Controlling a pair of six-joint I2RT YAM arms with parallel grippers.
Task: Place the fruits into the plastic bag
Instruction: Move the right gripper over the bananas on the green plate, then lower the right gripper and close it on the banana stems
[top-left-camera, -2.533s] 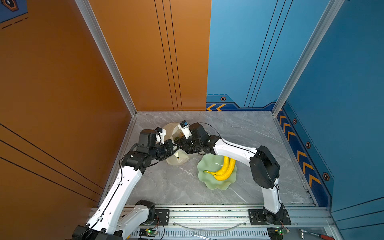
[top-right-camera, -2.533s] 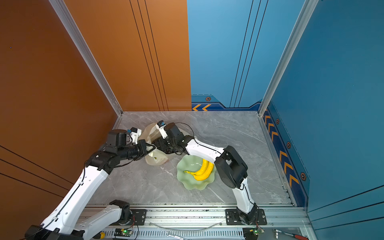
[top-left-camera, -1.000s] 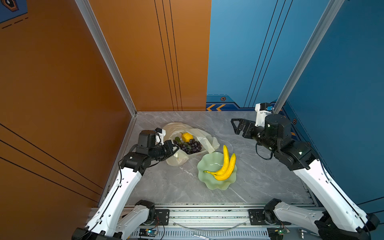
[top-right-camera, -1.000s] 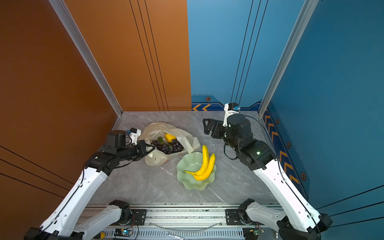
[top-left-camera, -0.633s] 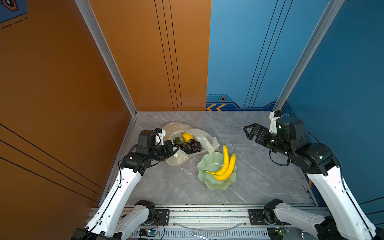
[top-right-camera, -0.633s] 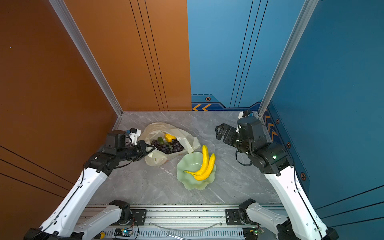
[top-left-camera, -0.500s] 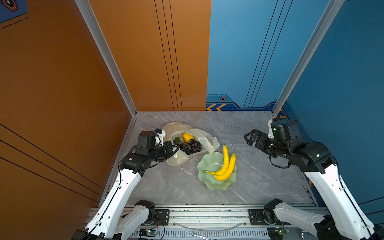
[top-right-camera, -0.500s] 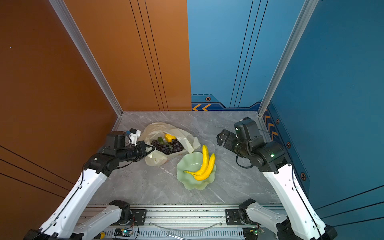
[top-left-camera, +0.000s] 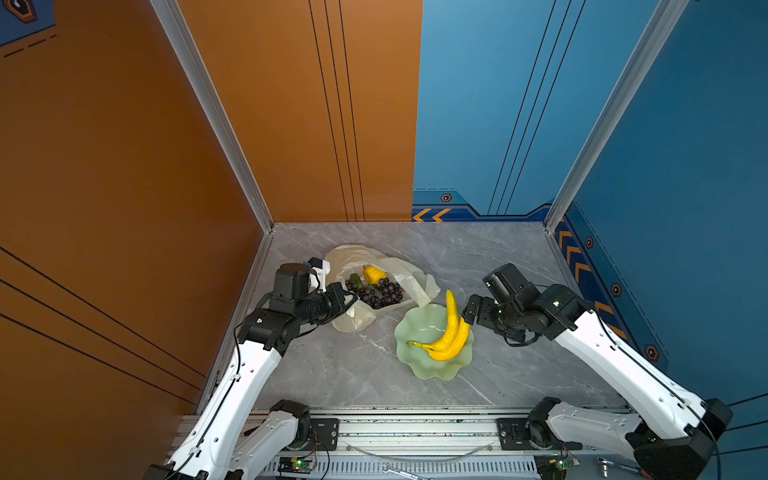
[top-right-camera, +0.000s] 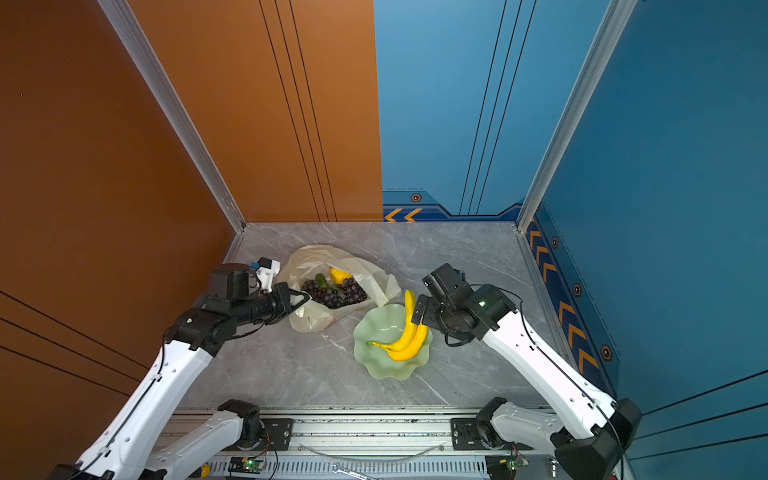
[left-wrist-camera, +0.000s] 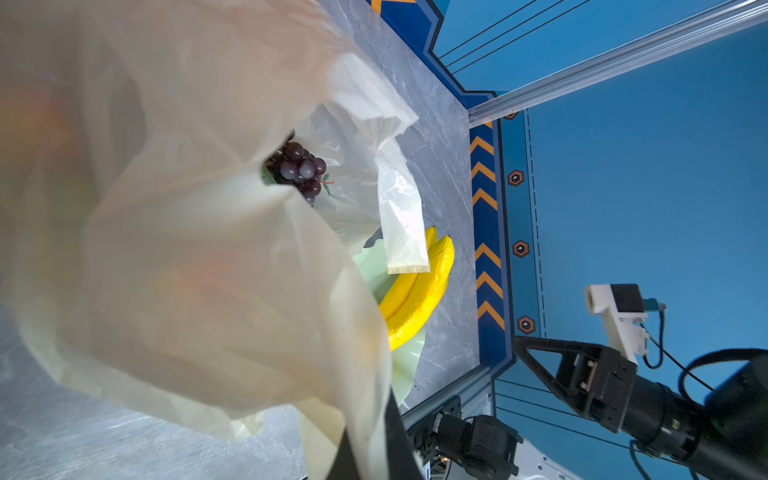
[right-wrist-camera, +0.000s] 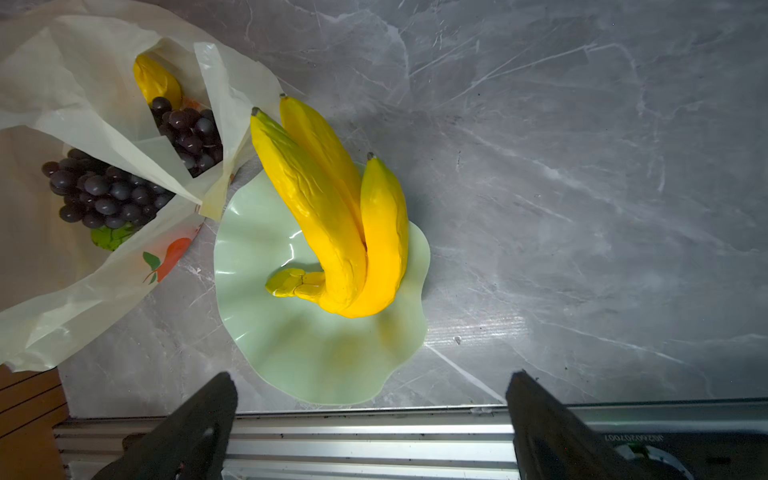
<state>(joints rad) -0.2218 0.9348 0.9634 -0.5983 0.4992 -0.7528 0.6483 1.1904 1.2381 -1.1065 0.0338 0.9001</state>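
Note:
Next, my right gripper goes to the bananas' raised loose end (top-left-camera: 451, 304) (right-wrist-camera: 286, 152) nearest the plastic bag and closes there.
The cream plastic bag (top-left-camera: 353, 254) (top-right-camera: 316, 255) lies at the back left with its mouth open. Inside it are dark purple grapes (top-left-camera: 378, 291) (right-wrist-camera: 104, 191), a yellow lemon-like fruit (top-left-camera: 374, 274) (right-wrist-camera: 156, 81) and a green fruit (top-right-camera: 321, 279). My left gripper (top-left-camera: 351, 298) (left-wrist-camera: 370, 440) is shut on the bag's (left-wrist-camera: 187, 249) rim and holds it up. A bunch of yellow bananas (top-left-camera: 449, 332) (top-right-camera: 409, 336) (right-wrist-camera: 332, 208) lies in the pale green dish (top-left-camera: 415, 359) (right-wrist-camera: 291, 353). My right gripper (top-left-camera: 471, 311) (right-wrist-camera: 372, 374) is open and empty, close to the bananas' right side.
An aluminium rail (top-left-camera: 415, 419) runs along the table's front edge, just in front of the dish in the right wrist view. An orange wall stands close on the left and a blue wall on the right. The bag's loose handle (left-wrist-camera: 403, 232) drapes toward the dish.
My right arm has left the bag, swung out to the back right and come in beside the bananas, open throughout. The left gripper has kept its hold on the bag.

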